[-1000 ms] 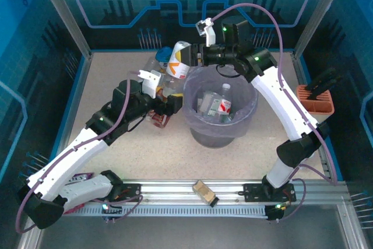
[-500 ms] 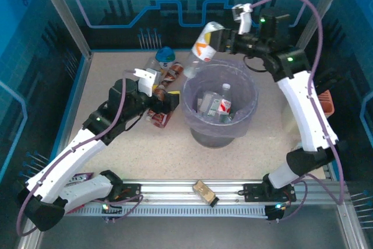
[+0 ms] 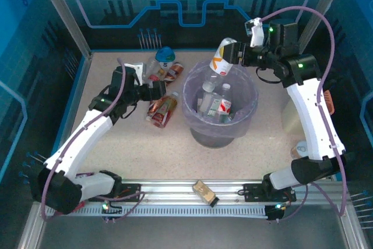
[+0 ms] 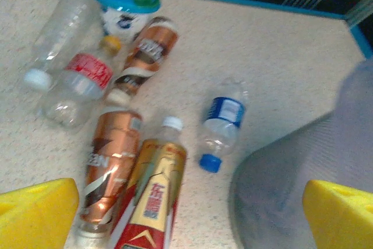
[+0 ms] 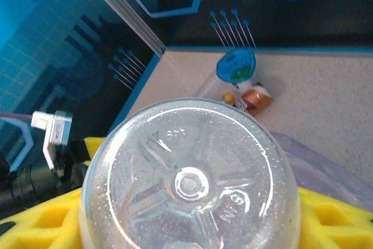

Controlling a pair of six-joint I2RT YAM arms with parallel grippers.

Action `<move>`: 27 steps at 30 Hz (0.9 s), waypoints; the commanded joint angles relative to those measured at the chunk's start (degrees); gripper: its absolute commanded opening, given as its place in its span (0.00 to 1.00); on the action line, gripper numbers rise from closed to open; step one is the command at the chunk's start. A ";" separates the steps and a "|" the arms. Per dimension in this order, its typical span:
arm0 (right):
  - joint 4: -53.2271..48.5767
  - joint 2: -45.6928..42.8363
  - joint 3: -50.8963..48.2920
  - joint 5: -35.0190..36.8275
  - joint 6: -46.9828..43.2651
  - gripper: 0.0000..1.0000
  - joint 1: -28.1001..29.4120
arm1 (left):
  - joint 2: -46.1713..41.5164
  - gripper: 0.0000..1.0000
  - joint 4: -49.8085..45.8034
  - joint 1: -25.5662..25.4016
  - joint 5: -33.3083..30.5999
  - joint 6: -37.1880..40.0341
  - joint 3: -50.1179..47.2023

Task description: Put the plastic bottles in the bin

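Observation:
Once my right gripper releases it, the white plastic bottle will rest against the inner bin's side nearest my left gripper (image 3: 202, 84).
My right gripper (image 3: 239, 56) is shut on a white plastic bottle with an orange mark (image 3: 224, 56), held above the far rim of the bin (image 3: 190, 102). In the right wrist view the bottle's clear base (image 5: 189, 185) sits between the yellow fingers (image 5: 341, 225). Several bottles (image 3: 217, 107) lie inside the lavender-lined bin. My left gripper (image 3: 157, 90) hangs open over bottles lying left of the bin: a gold-red one (image 4: 151, 196), a copper one (image 4: 111, 164), a small clear blue-labelled one (image 4: 222, 122) and a red-labelled one (image 4: 81, 80). The bin's wall (image 4: 326, 161) shows at right.
A blue-lidded tub (image 3: 165, 56) and a brown bottle (image 3: 173, 73) lie near the far wall. An orange slotted holder (image 3: 328, 101) stands at the right edge, behind the right arm. A small gold-brown box (image 3: 204, 192) rests on the front rail.
My right gripper has carried the white bottle rightwards, from left of the bin to above its far rim. My left gripper has drawn back a little to the left, still open.

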 commanded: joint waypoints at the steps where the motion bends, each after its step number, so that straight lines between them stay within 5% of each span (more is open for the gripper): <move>1: 0.20 1.97 -1.70 -0.29 -0.13 0.49 2.31 | 2.96 0.98 -1.86 2.47 0.44 -0.64 2.92; 10: 2.05 6.08 -6.25 1.01 1.61 0.49 6.34 | 14.90 0.89 0.31 10.01 3.38 4.36 9.48; 27: 6.26 3.67 -20.17 1.20 5.27 0.57 8.21 | 48.69 0.99 -2.95 14.25 5.49 10.90 38.35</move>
